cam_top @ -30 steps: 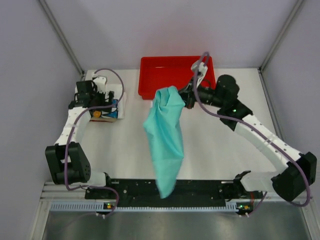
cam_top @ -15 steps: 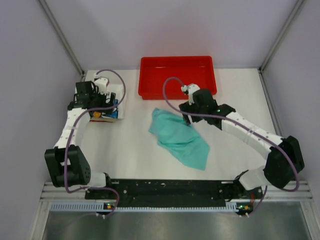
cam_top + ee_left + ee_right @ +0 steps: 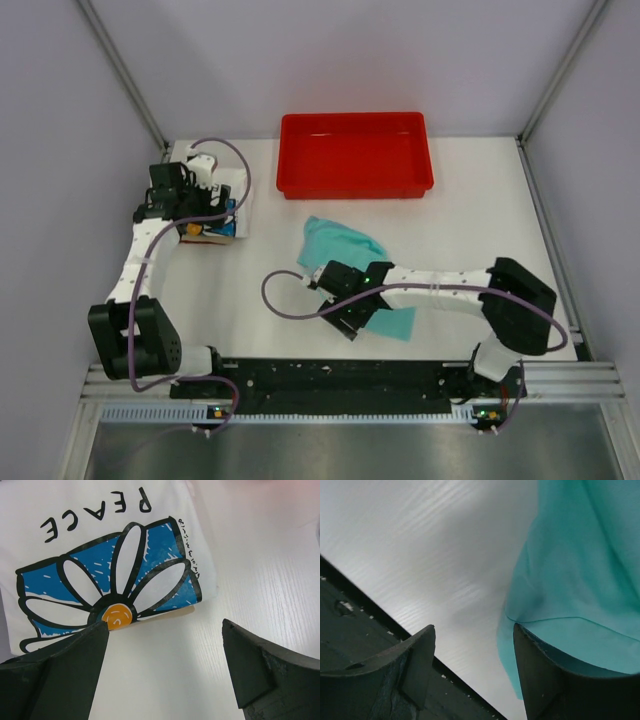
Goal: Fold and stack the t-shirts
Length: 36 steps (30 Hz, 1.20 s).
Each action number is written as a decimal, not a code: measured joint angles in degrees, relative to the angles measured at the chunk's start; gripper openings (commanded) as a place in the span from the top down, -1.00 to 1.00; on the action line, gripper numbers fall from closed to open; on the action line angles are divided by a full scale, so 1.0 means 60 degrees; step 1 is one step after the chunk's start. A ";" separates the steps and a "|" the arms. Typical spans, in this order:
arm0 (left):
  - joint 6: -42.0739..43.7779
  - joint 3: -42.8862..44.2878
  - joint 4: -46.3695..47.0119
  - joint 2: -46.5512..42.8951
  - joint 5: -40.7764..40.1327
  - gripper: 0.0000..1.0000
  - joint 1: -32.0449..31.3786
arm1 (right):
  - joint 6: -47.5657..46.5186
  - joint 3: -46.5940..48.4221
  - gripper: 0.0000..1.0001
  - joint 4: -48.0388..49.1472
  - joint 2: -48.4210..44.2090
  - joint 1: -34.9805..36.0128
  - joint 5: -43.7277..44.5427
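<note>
Next, my left hand grips the teal-green t-shirt's edge (image 3: 302, 261) facing the white daisy-print t-shirt.
The teal-green t-shirt (image 3: 343, 244) lies crumpled on the table in front of the red tray; in the right wrist view its near edge (image 3: 580, 555) fills the right side. My right gripper (image 3: 352, 318) (image 3: 473, 627) is low at that near edge and open. Bare table shows between its fingers, and the right finger (image 3: 540, 680) stands at the cloth's hem. The white daisy-print t-shirt (image 3: 240, 195) (image 3: 115, 570) lies folded at the far left with "PEACE" showing. My left gripper (image 3: 205, 222) (image 3: 164, 624) hovers open just beside it, holding nothing.
The red tray (image 3: 355, 180) stands at the back centre. A black rail (image 3: 330, 375) runs along the near table edge, close under the right gripper and seen as a dark band (image 3: 350, 630) in the right wrist view. Grey walls close in both sides.
The right gripper let go of the teal shirt, which dropped from hanging to a crumpled heap. The right arm then swung down to the shirt's near edge. The left arm stayed put.
</note>
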 measured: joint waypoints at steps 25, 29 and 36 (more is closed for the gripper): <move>0.0095 -0.0040 -0.0004 -0.0648 -0.0346 -0.97 0.0011 | -0.1406 0.6218 1.00 0.0007 0.2149 0.0062 -0.1577; 0.0284 0.0102 -0.0025 -0.0794 -0.0674 -0.97 0.0022 | -0.0776 0.7140 1.00 0.0962 0.1588 -0.0474 -0.2776; 0.0528 0.0612 -0.0004 -0.0867 -0.0725 -0.90 -0.0277 | 0.1898 0.2430 1.00 0.2841 -0.1832 -0.5584 -0.4095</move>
